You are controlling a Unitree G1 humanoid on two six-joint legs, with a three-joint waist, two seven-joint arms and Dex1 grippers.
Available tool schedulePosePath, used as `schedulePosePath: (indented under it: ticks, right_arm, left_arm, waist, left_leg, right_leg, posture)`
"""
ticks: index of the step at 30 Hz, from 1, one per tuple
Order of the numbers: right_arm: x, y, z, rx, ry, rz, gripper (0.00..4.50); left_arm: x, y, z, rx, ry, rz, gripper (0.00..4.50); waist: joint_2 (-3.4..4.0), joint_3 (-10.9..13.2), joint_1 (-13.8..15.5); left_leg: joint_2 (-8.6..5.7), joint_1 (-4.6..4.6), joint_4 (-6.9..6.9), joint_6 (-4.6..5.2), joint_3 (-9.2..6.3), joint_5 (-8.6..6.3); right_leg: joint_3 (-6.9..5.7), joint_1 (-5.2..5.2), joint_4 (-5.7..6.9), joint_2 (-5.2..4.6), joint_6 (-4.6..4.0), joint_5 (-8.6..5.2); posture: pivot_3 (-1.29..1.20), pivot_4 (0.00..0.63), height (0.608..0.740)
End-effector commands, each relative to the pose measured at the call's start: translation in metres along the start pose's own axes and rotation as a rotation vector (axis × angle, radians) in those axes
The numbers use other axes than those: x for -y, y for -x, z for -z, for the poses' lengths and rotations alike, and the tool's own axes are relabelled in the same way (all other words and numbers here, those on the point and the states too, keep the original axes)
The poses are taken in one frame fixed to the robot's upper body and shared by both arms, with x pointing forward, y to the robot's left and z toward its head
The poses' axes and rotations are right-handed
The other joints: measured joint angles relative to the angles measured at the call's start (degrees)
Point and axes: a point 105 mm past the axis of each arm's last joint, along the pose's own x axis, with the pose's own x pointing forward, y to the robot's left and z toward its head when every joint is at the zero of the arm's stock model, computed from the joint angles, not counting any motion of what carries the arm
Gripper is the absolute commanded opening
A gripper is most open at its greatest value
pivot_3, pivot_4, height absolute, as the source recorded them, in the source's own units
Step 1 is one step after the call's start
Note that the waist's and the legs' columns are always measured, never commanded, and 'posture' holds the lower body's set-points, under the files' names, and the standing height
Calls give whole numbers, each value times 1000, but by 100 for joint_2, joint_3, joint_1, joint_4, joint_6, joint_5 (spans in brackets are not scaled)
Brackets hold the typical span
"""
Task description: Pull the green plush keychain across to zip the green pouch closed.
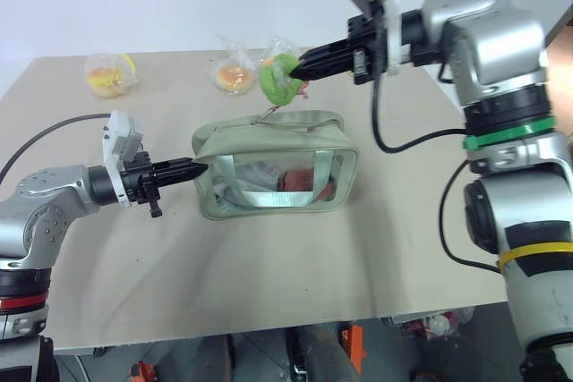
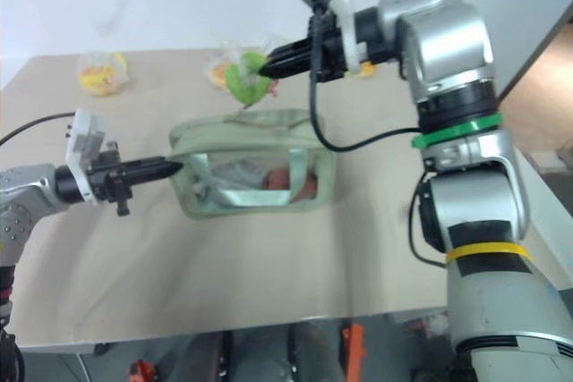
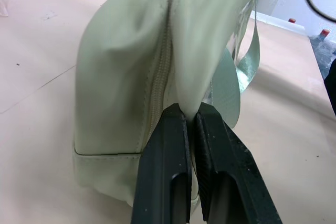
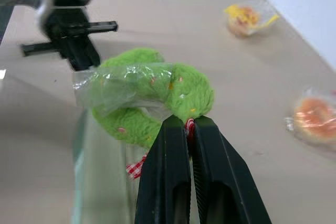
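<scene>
Next, I release the green plush keychain with my right gripper beside the pouch end farthest from my left gripper [image 1: 361, 191].
The sage-green pouch [image 1: 269, 167] lies on the tan table, clear front panel toward me and a red item inside. My left gripper [image 1: 199, 167] is shut on a fold of fabric at the pouch's left end [image 3: 126, 77], beside the zip. The lime-green plush keychain [image 1: 279, 80] hangs above the pouch's back edge. A thin cord runs from it down to the pouch top. My right gripper [image 1: 300, 69] is shut on the keychain [image 4: 157, 98], pinching it at its red-checked cord. A bit of clear plastic wraps the plush.
Small clear bread bags lie at the back of the table, one at the far left [image 1: 109, 75] and two near the middle [image 1: 235, 73]. The table's front edge [image 1: 269, 333] runs below the pouch. A black cable hangs from my right arm [image 1: 403, 140].
</scene>
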Motion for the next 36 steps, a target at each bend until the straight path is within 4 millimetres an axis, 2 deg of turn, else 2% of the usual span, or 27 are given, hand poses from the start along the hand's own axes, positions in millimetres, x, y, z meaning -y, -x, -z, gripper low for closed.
schedulePosePath:
  ticks: [1, 5, 8, 11, 13, 17, 21, 29, 36]
  right_arm:
    - [-15, 23, -7, 3, 76, -8, 52]
    - [-34, 47, 2, -62, 205, -30, 52]
    - [-45, 68, 23, -219, 359, -32, 52]
    - [-45, 86, 41, -373, 469, -5, 52]
    - [-37, 97, 52, -477, 515, 50, 52]
    - [-27, 109, 71, -580, 551, 104, 52]
    - [-28, 107, 89, -625, 563, 77, 52]
    - [-51, 77, 156, -765, 639, -87, 52]
    - [-52, 43, 175, -741, 723, -121, 52]
  left_arm:
    - [-2, -1, 4, -17, 3, -2, 0]
    - [-2, -1, 4, -21, 3, 4, 0]
    - [-2, 0, 3, -24, 3, 6, 0]
    - [-1, 1, 4, -28, 4, 5, 0]
    - [-1, 3, 2, -26, 6, 5, 0]
    - [-1, 6, 2, -29, 10, -5, 0]
    - [-1, 8, 1, -32, 12, -9, 0]
    - [2, 11, 2, -41, 20, -14, 0]
    - [3, 11, 2, -45, 25, -12, 0]
  waist:
    - [0, 0, 0]
    - [1, 1, 23]
    - [1, 1, 38]
    - [1, 1, 36]
    - [1, 1, 25]
    - [1, 0, -6]
    - [1, 0, -10]
    - [0, 0, -14]
    - [-1, -1, -61]
  left_leg:
    - [0, 1, 0, 0, -2, 0]
    - [-2, 0, 4, 1, 2, 1]
    - [-4, -1, 5, 0, 5, 0]
    - [-5, 2, 4, -3, 8, -2]
    - [-5, 4, 4, -3, 10, -2]
    - [-4, 15, 4, -3, 11, -2]
    - [-7, 15, 8, -3, 12, -1]
    - [-8, 15, 3, -8, 13, -4]
    - [-6, 26, 7, -7, 12, -4]
  right_leg:
    - [-2, 1, 1, 0, -5, -2]
    - [4, 1, 0, -3, -19, -9]
    - [4, 2, -4, -7, -15, -11]
    - [7, 3, -6, -8, -13, -16]
    - [9, 2, -5, -8, -13, -15]
    - [9, 5, -4, -6, -17, -13]
    - [9, 9, -5, -12, -16, -12]
    - [12, 10, -4, -10, -14, -20]
    - [13, 15, -1, -7, -13, -15]
  posture:
    - [0, 150, 740]
    - [0, 150, 740]
    - [0, 150, 740]
    - [0, 150, 740]
    - [0, 150, 740]
    - [0, 150, 740]
    - [0, 150, 740]
    - [0, 150, 740]
    - [0, 150, 740]
